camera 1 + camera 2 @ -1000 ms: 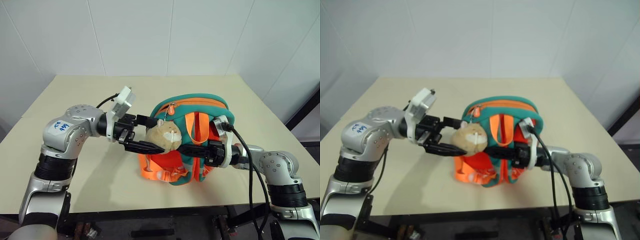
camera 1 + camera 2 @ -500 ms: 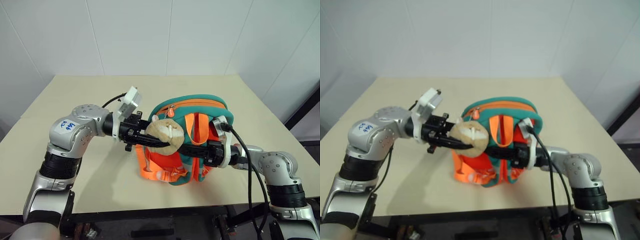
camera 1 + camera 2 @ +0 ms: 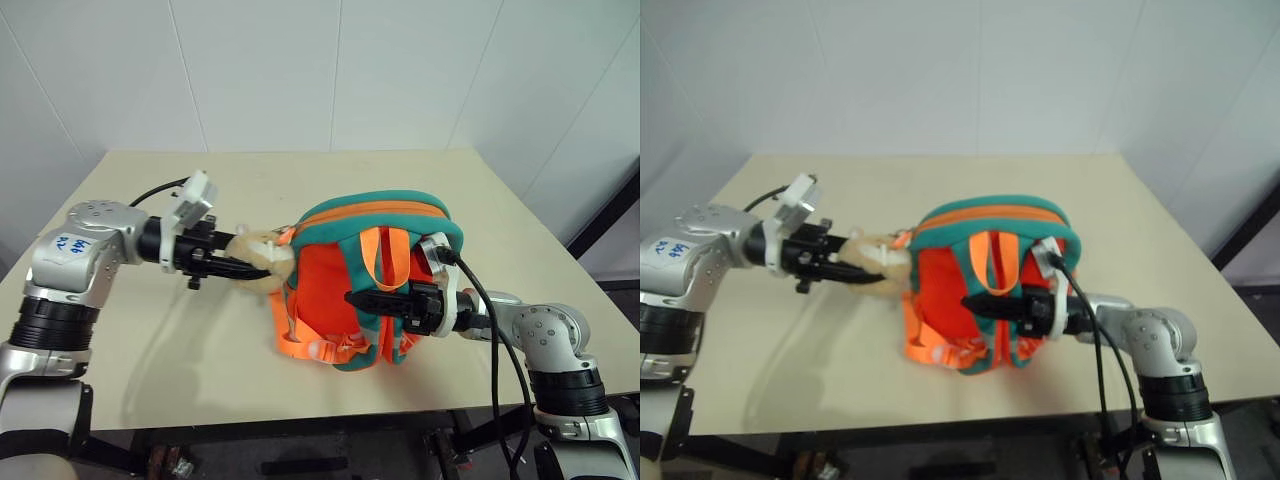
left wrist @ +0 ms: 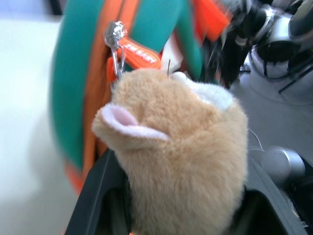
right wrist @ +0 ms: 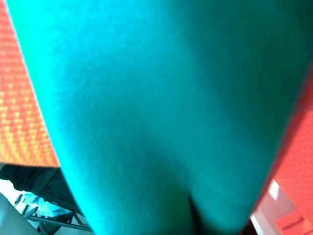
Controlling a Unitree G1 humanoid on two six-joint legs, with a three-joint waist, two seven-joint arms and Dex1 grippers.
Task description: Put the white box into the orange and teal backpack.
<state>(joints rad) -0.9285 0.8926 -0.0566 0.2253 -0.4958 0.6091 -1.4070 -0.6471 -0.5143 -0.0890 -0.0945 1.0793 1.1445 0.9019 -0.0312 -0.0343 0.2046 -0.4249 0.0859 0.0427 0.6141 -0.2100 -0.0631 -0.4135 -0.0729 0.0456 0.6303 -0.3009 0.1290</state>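
The tan plush toy, still hanging from a zipper pull, will be let go by my left gripper on the table (image 3: 264, 281) next to the orange and teal backpack.
The orange and teal backpack (image 3: 335, 285) stands upright in the middle of the table. Its tan plush toy (image 3: 258, 257) hangs from a zipper pull (image 4: 117, 36) at its left side. My left gripper (image 3: 238, 266) is shut on the plush toy, whose body sits between the black fingers (image 4: 93, 196), stretched out to the left of the bag. Over the bag's front, my right gripper (image 3: 366, 298) is shut on a teal padded strap (image 5: 161, 107). The white box is out of view.
The beige table (image 3: 150, 330) has bare surface left of and behind the backpack. Loose orange webbing loops (image 3: 300, 345) trail from the bag's base. The front table edge runs just below the bag, and white walls stand behind.
My left gripper closed on the plush toy and drew it leftward off the backpack's front. The right gripper stayed where it was.
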